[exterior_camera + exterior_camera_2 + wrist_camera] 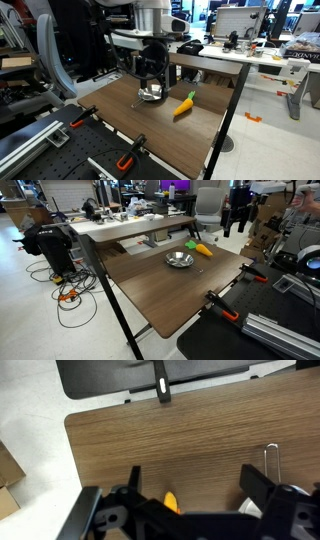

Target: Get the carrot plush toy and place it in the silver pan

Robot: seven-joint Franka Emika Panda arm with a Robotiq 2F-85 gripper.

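Observation:
The gripper will next move to the middle of the orange-yellow body [184, 105] of the carrot plush toy, beside the silver pan, and close there.
The carrot plush toy [184, 104] is orange-yellow with a green top and lies on the wooden table [200, 125], just beside the silver pan [150, 92]. Both also show in an exterior view: the carrot [201, 250] and the pan [180, 259]. My gripper [150, 66] hangs well above the table near the pan, open and empty; it also shows in an exterior view [238, 218]. In the wrist view the open fingers [198, 485] frame bare wood, with a bit of the carrot [171, 503] and a sliver of the pan [250, 508] mostly hidden behind the gripper body.
Orange-handled clamps [128, 157] [80, 122] grip the table's edge by the black rail; they also show in an exterior view [220, 305]. A chair base [160, 375] stands beyond the table's edge. Desks and cables surround the table.

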